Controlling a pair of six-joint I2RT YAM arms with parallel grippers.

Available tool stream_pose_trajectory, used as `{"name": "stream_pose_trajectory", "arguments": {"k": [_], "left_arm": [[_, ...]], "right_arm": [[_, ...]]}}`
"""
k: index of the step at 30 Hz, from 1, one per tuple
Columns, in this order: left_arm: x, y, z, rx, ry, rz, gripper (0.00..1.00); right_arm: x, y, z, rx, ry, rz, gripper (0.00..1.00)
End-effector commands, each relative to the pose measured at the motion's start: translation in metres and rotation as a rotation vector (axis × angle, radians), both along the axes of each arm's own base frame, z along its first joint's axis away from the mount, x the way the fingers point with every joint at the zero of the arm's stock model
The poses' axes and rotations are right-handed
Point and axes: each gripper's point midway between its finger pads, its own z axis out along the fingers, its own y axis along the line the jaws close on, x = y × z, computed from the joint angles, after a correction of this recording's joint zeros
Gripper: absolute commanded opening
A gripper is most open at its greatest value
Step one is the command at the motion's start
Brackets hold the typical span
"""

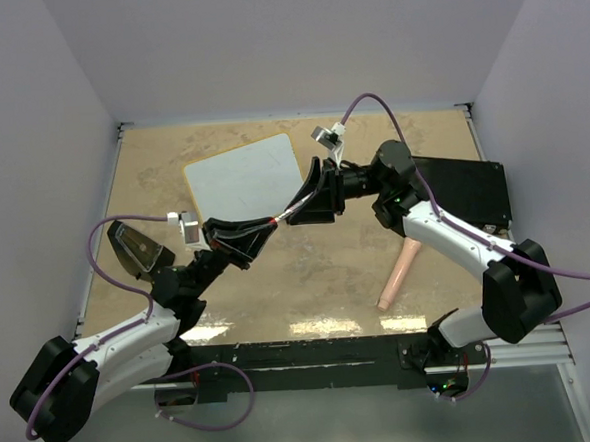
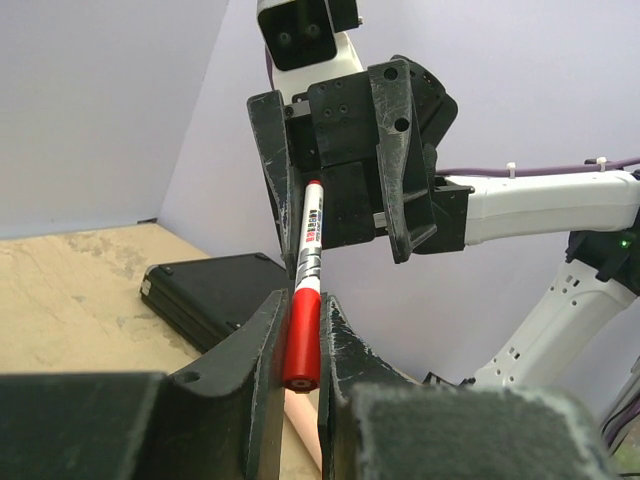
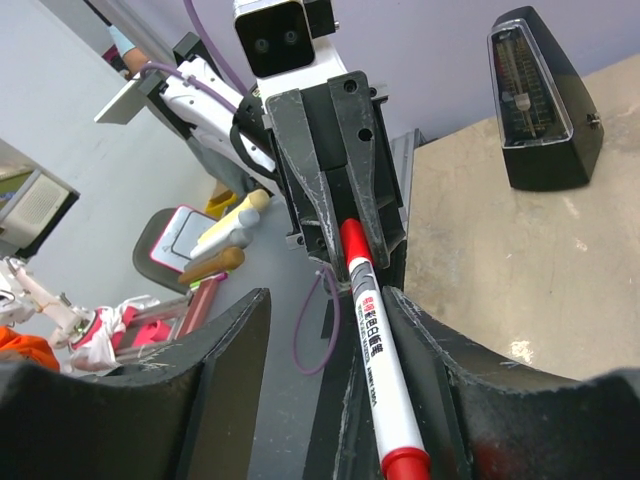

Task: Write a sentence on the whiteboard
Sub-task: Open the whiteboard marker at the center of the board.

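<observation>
My left hand will release the marker's red cap on the bare table (image 1: 343, 259) between the whiteboard and the pinkish cylinder.
The whiteboard (image 1: 244, 176) lies flat at the back centre of the table, and no sentence shows on its white face. In front of it both arms meet in the air around a white marker (image 1: 280, 219) with red ends. My left gripper (image 2: 302, 300) is shut on the marker's red cap (image 2: 300, 340). My right gripper (image 3: 325, 300) stands open around the marker's white barrel (image 3: 375, 350). The barrel rests against its right-hand finger (image 3: 430, 350), with a wide gap to the other finger. Both grippers face each other tip to tip.
A black rectangular case (image 1: 464, 193) lies at the right, under the right arm. A black metronome (image 1: 136, 249) stands at the left edge. A pinkish cylinder (image 1: 396, 273) lies on the table at the front right. Walls close in the table on three sides.
</observation>
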Motion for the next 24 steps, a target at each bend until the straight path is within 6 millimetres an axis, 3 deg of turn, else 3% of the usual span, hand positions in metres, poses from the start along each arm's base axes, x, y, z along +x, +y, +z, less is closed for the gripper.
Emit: {"name": "stream_pose_trajectory", "arguments": {"k": [1, 6, 9, 12, 13, 15, 20, 24], "left_arm": [[-0.007, 0.014, 0.034, -0.087, -0.136, 0.047, 0.0], [-0.007, 0.011, 0.031, -0.083, -0.127, 0.036, 0.0], [-0.007, 0.012, 0.031, -0.083, -0.129, 0.036, 0.0], [-0.006, 0.011, 0.032, -0.081, -0.129, 0.038, 0.0], [-0.006, 0.011, 0.032, -0.081, -0.127, 0.036, 0.0], [-0.007, 0.011, 0.03, -0.076, -0.13, 0.034, 0.0], [-0.015, 0.018, 0.027, -0.046, -0.169, 0.057, 0.0], [-0.021, 0.03, 0.03, -0.029, -0.188, 0.099, 0.0]], "right_arm": [[-0.009, -0.002, 0.011, 0.032, -0.042, 0.024, 0.51], [-0.01, -0.002, 0.015, 0.046, -0.04, 0.035, 0.47], [-0.009, -0.002, 0.013, 0.048, -0.037, 0.037, 0.38], [-0.01, -0.002, 0.013, 0.052, -0.037, 0.042, 0.21], [-0.01, -0.002, 0.013, 0.051, -0.036, 0.042, 0.09], [-0.011, -0.003, 0.014, 0.055, -0.05, 0.042, 0.01], [-0.016, -0.019, 0.014, 0.062, -0.156, 0.052, 0.0], [-0.007, -0.038, 0.011, 0.042, -0.229, 0.014, 0.0]]}}
